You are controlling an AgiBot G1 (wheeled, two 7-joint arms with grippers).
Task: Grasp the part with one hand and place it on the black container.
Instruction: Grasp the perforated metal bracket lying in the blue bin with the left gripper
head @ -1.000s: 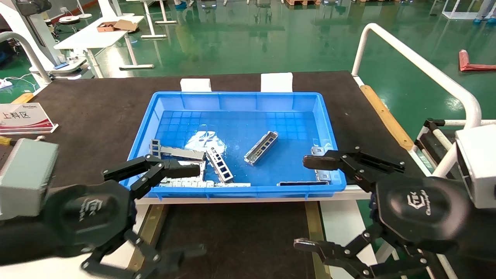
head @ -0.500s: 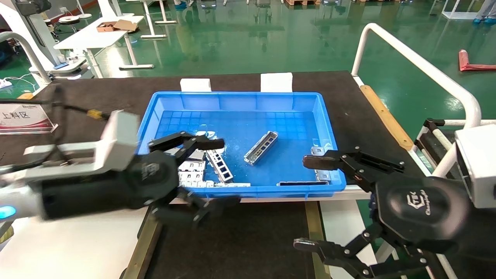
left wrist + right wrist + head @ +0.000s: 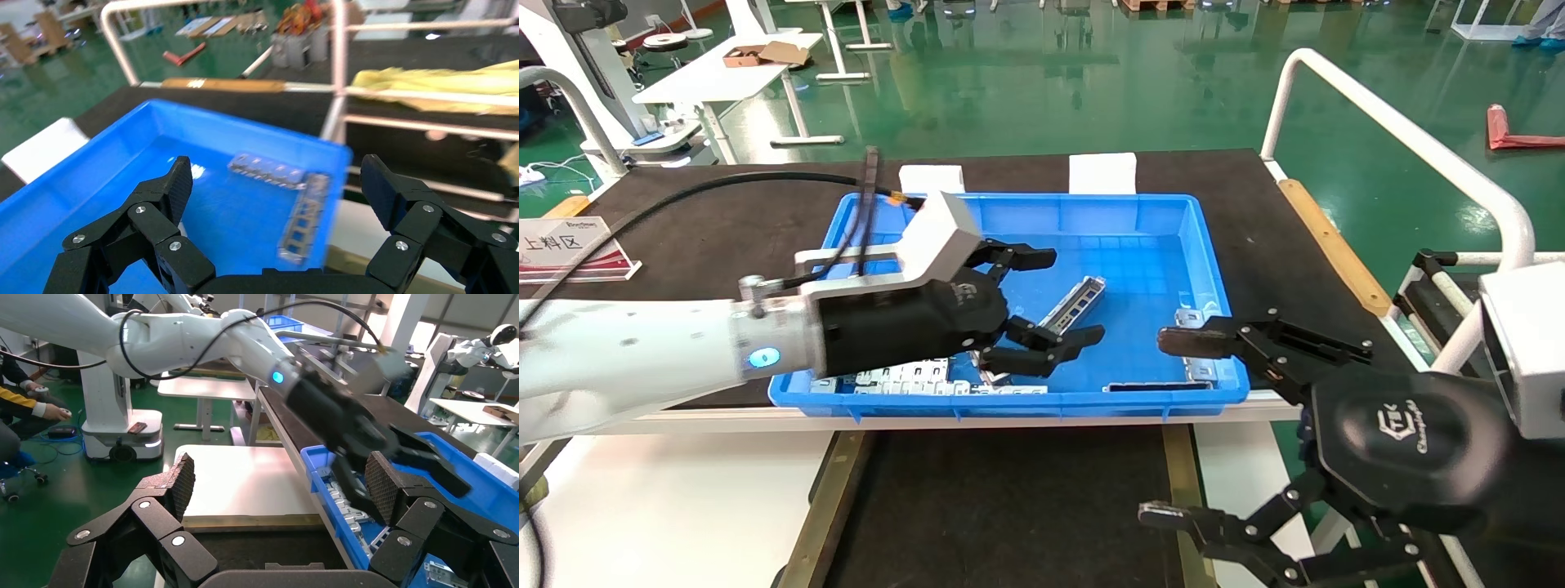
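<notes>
The slanted silver part in the blue bin is next: my left gripper should close across the middle of the slanted silver part [image 3: 1059, 318] and hold it by its long sides.
The part [image 3: 1079, 296], a narrow silver channel with cutouts, lies slanted in the middle of the blue bin [image 3: 1009, 198]. My left gripper [image 3: 1065, 297] is open above the bin, not yet around the part and holding nothing. In the left wrist view it [image 3: 276, 184] is open over the blue floor, and this part is hidden there. The black container [image 3: 1009, 506], with brass rails [image 3: 823, 498], lies in front of the bin and also shows in the right wrist view [image 3: 245, 554]. My right gripper [image 3: 1164, 429] is open and parked at the lower right.
Several other silver pieces lie at the bin's near left [image 3: 911, 380] and by its right wall [image 3: 1196, 347]; two of them show in the left wrist view [image 3: 269, 171]. A white tube rail [image 3: 1401, 131] stands at the right. A sign [image 3: 568, 249] stands at the left.
My left arm has swung from the lower left up and to the right over the bin, and its open fingers are not yet around the part. The right arm has not moved.
</notes>
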